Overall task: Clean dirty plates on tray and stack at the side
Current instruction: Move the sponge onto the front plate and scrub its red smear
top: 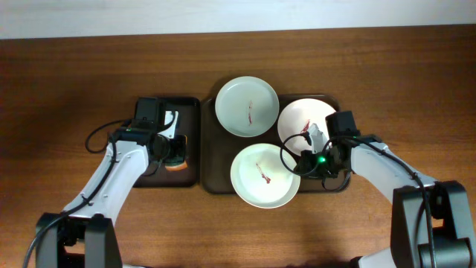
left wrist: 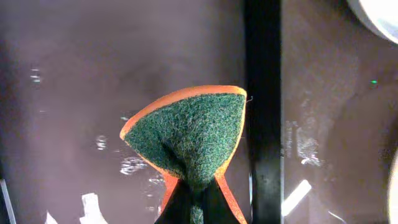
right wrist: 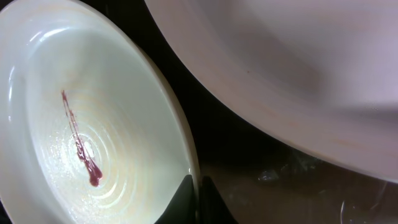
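Observation:
Next, my left gripper lets go of the green and orange sponge inside the narrow tray (top: 178, 159) (left wrist: 194, 158), near that tray's rim beside the large tray.
Three white plates lie on the large dark brown tray (top: 214, 160): a back plate (top: 247, 106), a right plate (top: 300, 117) and a front plate (top: 264, 179), each with a red smear. My right gripper (top: 300, 162) is shut on the front plate's right rim; the right wrist view shows the jaws (right wrist: 198, 196) pinching that rim, with the smeared plate (right wrist: 81, 149) to the left and the right plate (right wrist: 298, 74) above. My left gripper (top: 176, 156) is shut on a green and orange sponge (left wrist: 189, 134), folded between the jaws (left wrist: 196, 202) above the narrow tray.
The narrower dark tray (top: 190, 106) lies just left of the large tray; its raised rim (left wrist: 261, 93) separates the two in the left wrist view. Bare wooden table (top: 74, 89) surrounds both trays. Cables hang by both arms.

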Robot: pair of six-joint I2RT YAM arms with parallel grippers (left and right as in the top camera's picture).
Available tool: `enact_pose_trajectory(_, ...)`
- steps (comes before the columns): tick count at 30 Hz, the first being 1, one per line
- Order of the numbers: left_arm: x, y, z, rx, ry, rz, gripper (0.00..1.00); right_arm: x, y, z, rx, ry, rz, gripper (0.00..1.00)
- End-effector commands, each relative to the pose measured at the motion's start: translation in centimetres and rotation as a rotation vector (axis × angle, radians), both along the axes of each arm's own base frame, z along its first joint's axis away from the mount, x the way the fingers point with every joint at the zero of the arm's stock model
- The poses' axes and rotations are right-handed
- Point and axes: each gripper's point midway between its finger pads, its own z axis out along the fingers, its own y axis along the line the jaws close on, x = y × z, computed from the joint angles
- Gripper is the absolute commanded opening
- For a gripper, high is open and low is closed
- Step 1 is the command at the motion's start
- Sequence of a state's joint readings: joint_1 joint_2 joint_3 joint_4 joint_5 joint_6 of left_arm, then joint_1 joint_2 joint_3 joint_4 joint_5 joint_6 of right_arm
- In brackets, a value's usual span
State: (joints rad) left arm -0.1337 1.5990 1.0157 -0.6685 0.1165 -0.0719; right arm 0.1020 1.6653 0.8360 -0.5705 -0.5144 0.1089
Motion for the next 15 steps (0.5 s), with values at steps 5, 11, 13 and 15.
enact_pose_trajectory(5, -0.4, -7.7, 3.8, -0.450, -0.014, -0.173, 0.00, 0.9, 0.4, 0.4, 0.007, -0.004, -0.037, 0.04)
enact_pose_trajectory(11, 0.1, -12.6, 6.5, -0.630, -0.058, -0.229, 0.00, 1.5, 0.4, 0.6, 0.018, -0.004, -0.085, 0.04)
enact_pose_trajectory(13, 0.1, -13.9, 6.4, -0.617, -0.047, -0.193, 0.00, 1.5, 0.4, 0.6, 0.018, -0.003, -0.085, 0.04)
enact_pose_trajectory(15, 0.1, -15.1, 6.1, -0.600, -0.039, -0.162, 0.00, 1.5, 0.4, 0.6, 0.018, -0.004, -0.085, 0.04)
